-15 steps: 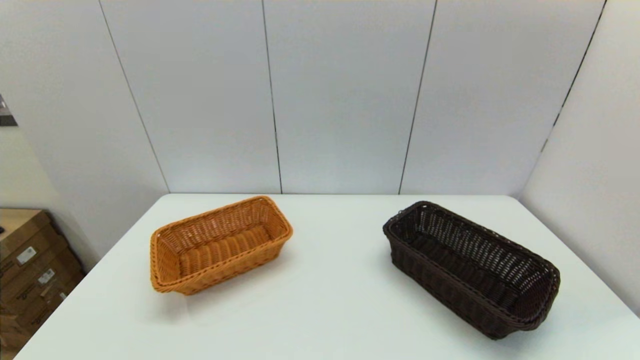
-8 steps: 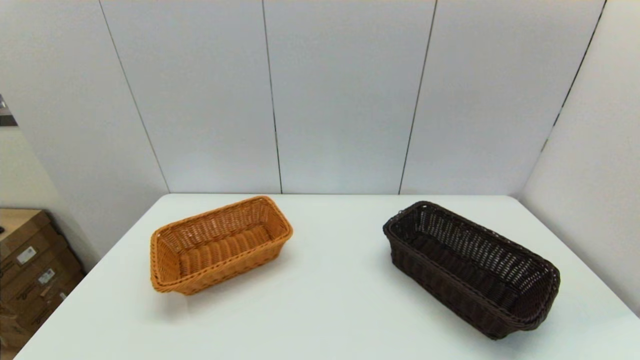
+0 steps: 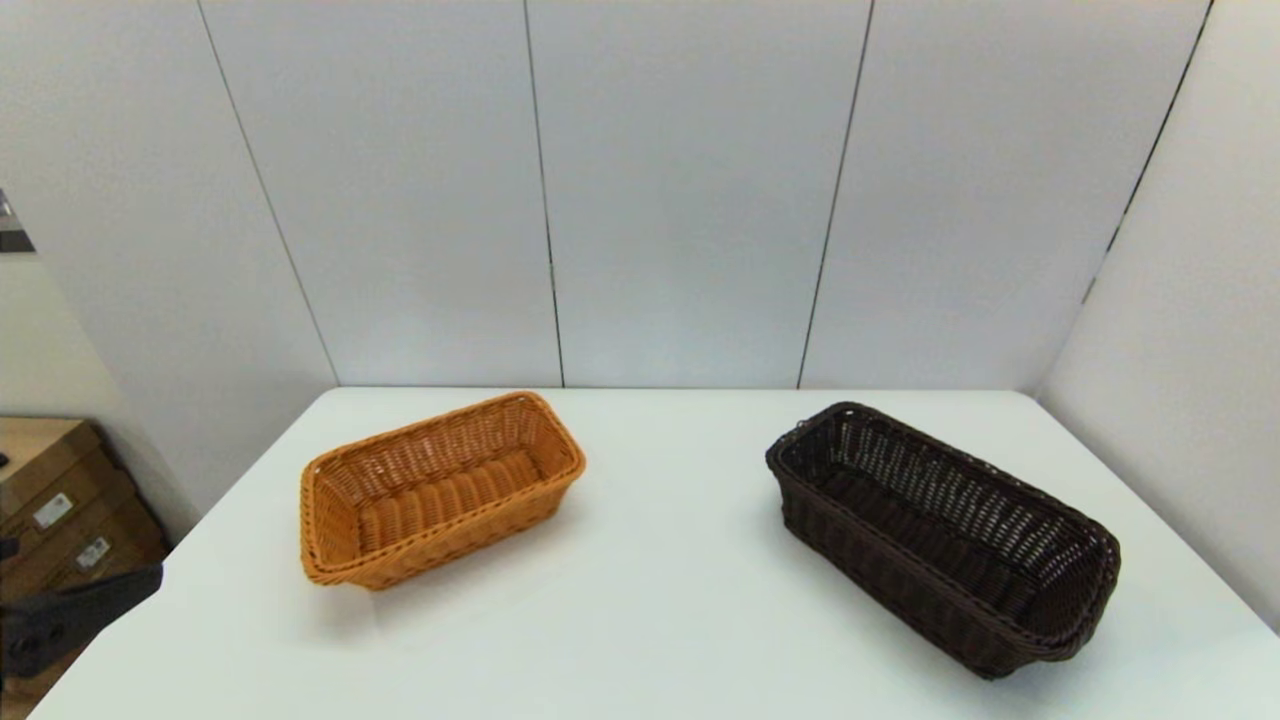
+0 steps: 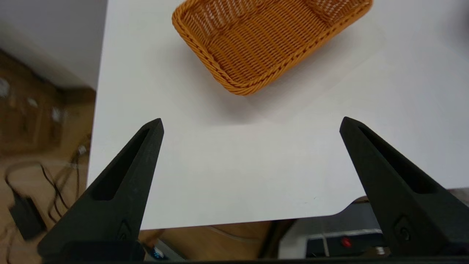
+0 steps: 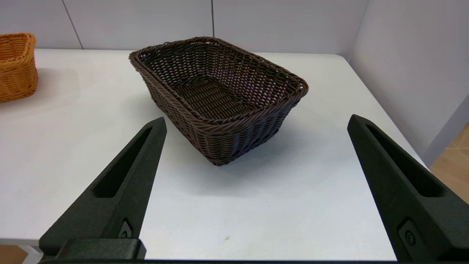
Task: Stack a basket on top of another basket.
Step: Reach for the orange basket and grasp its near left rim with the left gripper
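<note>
Next, my left gripper closes on the rim of the orange-tan basket's short end [image 3: 308,520] [image 4: 202,53], which is the end that lies farther away from the dark brown basket.
The dark brown basket [image 3: 945,535] rests on the right side of the white table [image 3: 660,600], its long side running diagonally. The orange-tan basket [image 3: 440,488] sits apart from it on the left. My left gripper [image 4: 252,121] is open and hovers over the table's near left corner, short of the orange-tan basket [image 4: 263,40]. One of its fingers [image 3: 90,605] shows at the head view's lower left edge. My right gripper [image 5: 257,119] is open with nothing in it, near the table's front edge, facing the short end of the dark basket [image 5: 216,95].
Grey wall panels close off the back and the right of the table, near the dark basket. Cardboard boxes [image 3: 60,510] stand on the floor to the left. Cables [image 4: 55,176] lie on the floor below the table's left edge.
A black finger of my left gripper has come into the head view at the lower left. Neither basket has moved.
</note>
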Motion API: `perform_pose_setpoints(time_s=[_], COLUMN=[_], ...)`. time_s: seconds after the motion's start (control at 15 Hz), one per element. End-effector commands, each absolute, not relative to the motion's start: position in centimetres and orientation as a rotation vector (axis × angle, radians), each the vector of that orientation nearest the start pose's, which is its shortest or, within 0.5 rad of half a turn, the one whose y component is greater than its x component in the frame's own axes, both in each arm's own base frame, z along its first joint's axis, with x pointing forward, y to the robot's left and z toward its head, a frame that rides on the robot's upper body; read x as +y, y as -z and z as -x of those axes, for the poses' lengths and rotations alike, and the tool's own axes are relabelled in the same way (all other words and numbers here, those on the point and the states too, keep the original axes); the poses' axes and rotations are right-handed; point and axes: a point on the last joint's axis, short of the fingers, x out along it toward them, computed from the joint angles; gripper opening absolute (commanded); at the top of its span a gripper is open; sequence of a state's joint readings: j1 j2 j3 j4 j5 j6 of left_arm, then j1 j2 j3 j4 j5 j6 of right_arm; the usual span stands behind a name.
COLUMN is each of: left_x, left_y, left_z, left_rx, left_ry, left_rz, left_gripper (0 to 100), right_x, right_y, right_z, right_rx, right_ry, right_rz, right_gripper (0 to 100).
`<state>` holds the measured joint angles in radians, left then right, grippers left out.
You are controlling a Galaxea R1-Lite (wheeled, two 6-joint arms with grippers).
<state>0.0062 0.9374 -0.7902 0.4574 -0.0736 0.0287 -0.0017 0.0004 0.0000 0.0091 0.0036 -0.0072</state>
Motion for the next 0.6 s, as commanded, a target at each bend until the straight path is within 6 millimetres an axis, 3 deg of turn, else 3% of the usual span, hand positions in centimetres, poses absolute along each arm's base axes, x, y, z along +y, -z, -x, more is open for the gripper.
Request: perform_pose_setpoints(time_s=[0.07,0.33,0.6], left_x=[1.7,3.8,4.5], left_y=[-22.5,-18.5,-14.8], left_z=[-19.8,-25.7,-28.9], left_rx=[0.887,1.058,1.163], left_ry=[-0.065,-0.212,-0.373], left_rz=[0.168,0.349,0.407], left_gripper=[100,100,100], right_x=[0.0,0.0,0.0], right_y=[-7.5,-7.5,-7.5], right_z=[2.3,2.3,2.3], right_rx=[0.009,0.009,0.009], right_ry=[-0.003,-0.003,-0.003], right_rz=[0.008,0.008,0.008], right_gripper=[100,100,100])
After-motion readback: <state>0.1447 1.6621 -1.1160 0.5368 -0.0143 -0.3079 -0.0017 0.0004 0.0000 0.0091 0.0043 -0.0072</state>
